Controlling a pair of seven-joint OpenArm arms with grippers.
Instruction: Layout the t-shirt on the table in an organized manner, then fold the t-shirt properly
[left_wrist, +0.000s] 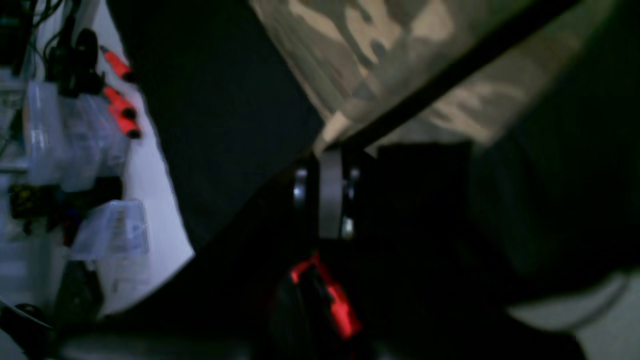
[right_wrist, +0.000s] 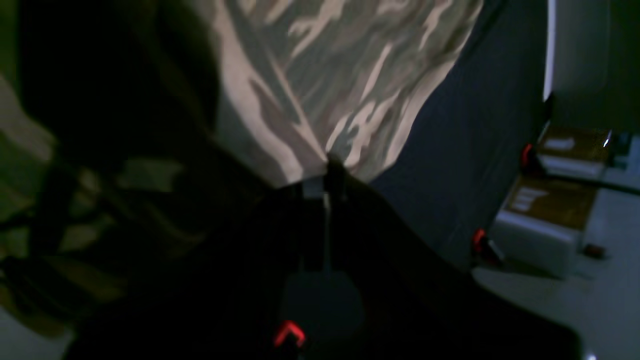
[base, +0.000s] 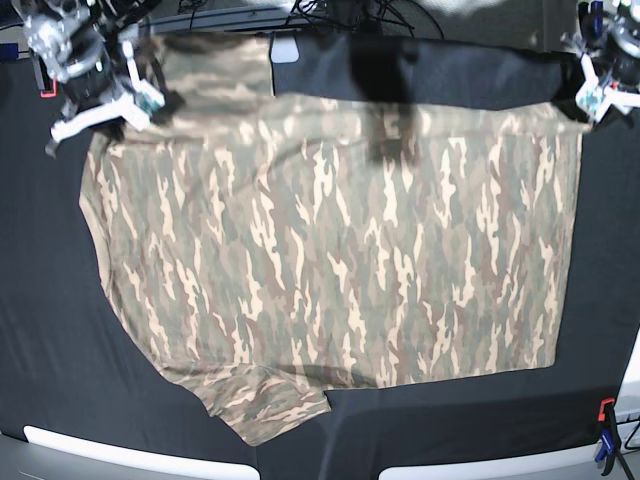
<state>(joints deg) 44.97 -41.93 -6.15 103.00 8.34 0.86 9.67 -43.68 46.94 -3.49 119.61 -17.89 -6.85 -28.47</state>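
Note:
The robot's right gripper should lay the t-shirt's pinched shoulder down on the t-shirt's body just inside its collar end (base: 157, 227).
The camouflage t-shirt (base: 330, 250) is held with its far side lifted off the black table (base: 40, 300) between both grippers, collar end to the left and hem to the right. One sleeve (base: 215, 65) points to the far edge, the other (base: 265, 405) to the near edge. My right gripper (base: 158, 100) is at the far left by the shoulder; its wrist view shows it (right_wrist: 330, 167) shut on a pinch of the t-shirt (right_wrist: 345, 75). My left gripper (base: 586, 100) is at the far right hem corner, and the wrist view shows it (left_wrist: 330, 147) shut on the t-shirt's edge (left_wrist: 370, 45).
A red-and-blue clamp (base: 605, 440) sits at the near right corner, with white rim strips (base: 100, 445) along the near edge. Orange-handled clamps (left_wrist: 120, 105) and clear plastic boxes (left_wrist: 110, 230) lie beyond the table's edge. Cardboard boxes (right_wrist: 550, 205) stand on the floor.

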